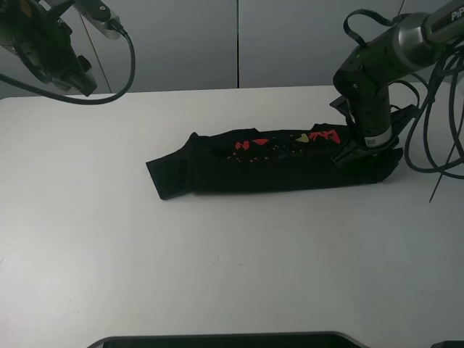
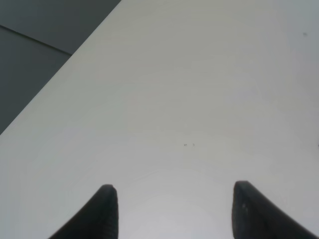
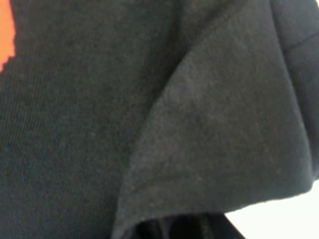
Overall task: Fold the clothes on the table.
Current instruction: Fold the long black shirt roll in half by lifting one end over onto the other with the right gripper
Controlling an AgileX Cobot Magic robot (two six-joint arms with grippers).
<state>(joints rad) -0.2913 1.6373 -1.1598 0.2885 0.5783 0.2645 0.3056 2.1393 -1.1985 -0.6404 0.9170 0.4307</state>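
Observation:
Next, I release the black T-shirt's end with my right gripper on the T-shirt's opposite end (image 1: 200, 141), next to the angled flap.
The black T-shirt (image 1: 275, 170) lies on the white table (image 1: 217, 268), folded into a long narrow strip, with red and yellow print (image 1: 250, 145) showing along its far edge. My right gripper (image 1: 362, 151) is down on the strip's right end. In the right wrist view black cloth (image 3: 99, 124) fills the frame and a raised fold covers the fingers, which seem closed together at the edge (image 3: 172, 229). My left gripper (image 1: 72, 76) is raised at the far left corner, open and empty over bare table (image 2: 199, 99), with both fingertips (image 2: 107, 199) apart.
Grey wall panels (image 1: 239, 43) stand behind the table's far edge and show in the left wrist view (image 2: 30, 55). The right arm's cables (image 1: 435, 145) hang at the right edge. A dark rounded edge (image 1: 225, 341) sits at the near side. Bare tabletop surrounds the shirt.

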